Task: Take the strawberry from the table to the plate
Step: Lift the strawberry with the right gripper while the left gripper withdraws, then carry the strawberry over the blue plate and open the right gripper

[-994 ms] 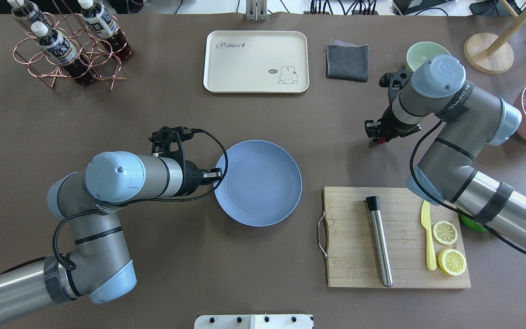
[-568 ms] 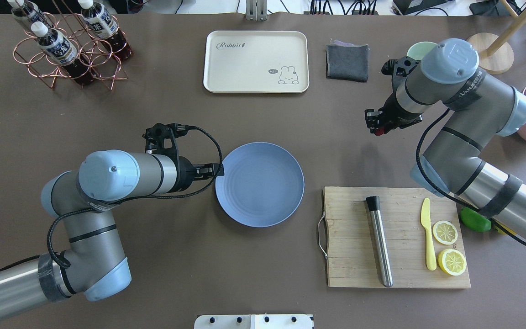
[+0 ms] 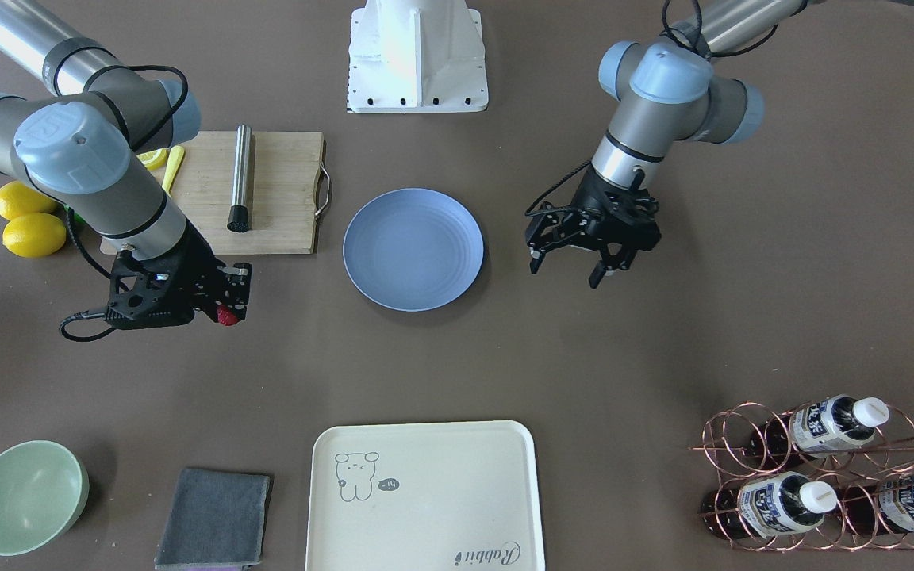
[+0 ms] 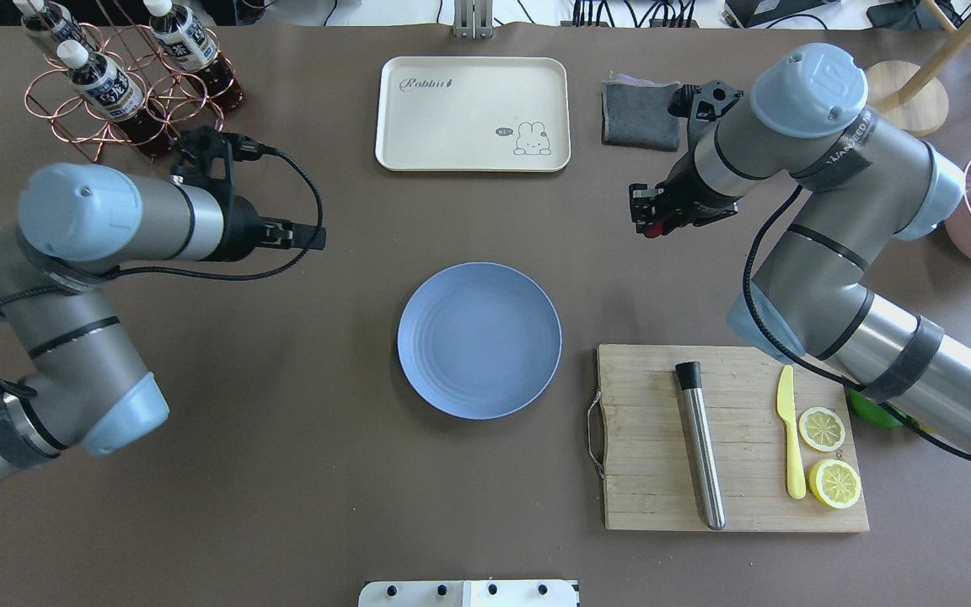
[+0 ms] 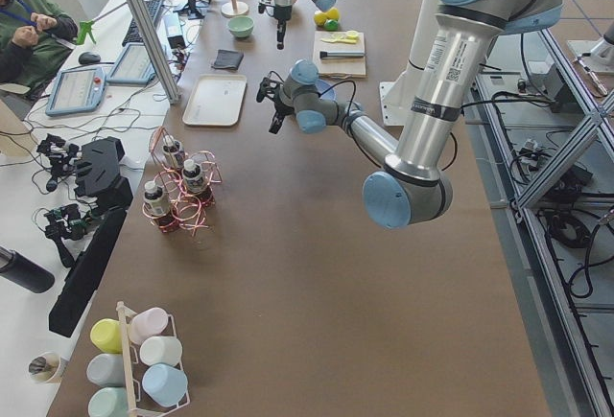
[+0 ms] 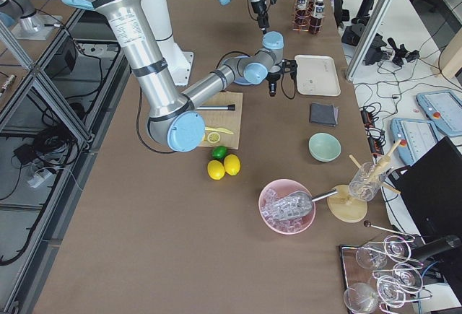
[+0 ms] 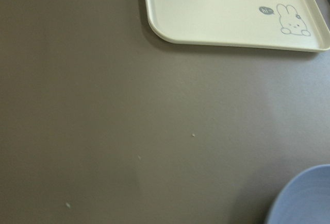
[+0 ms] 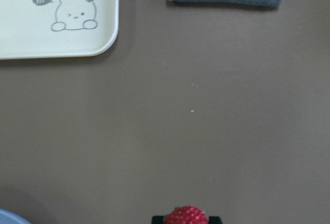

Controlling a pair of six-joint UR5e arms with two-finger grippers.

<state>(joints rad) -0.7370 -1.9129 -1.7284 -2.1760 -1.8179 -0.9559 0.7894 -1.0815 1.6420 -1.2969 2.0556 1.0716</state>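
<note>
Next, I release the strawberry from my right gripper on the middle of the empty light-blue plate (image 3: 417,247).
The small red strawberry (image 8: 186,216) is pinched between the fingers of my right gripper (image 4: 651,222), which is shut on it and held above the table (image 4: 325,472). In the front-facing view the strawberry (image 3: 227,316) shows at the tip of that gripper (image 3: 231,305). The empty light-blue plate (image 4: 478,339) lies at the table's middle, to the near left of the right gripper. My left gripper (image 3: 564,274) hangs open with nothing in it, off the plate's (image 3: 413,247) far-left side.
A cream tray (image 4: 473,114) and a grey cloth (image 4: 641,114) lie at the far side. A cutting board (image 4: 646,438) with a muddler, knife and lemon slices sits near right. A bottle rack (image 4: 127,84) stands far left, a green bowl (image 3: 24,496) far right.
My left arm has drawn back from the plate's left rim, up and to the far left. My right gripper has carried the strawberry leftward, closer to the plate.
</note>
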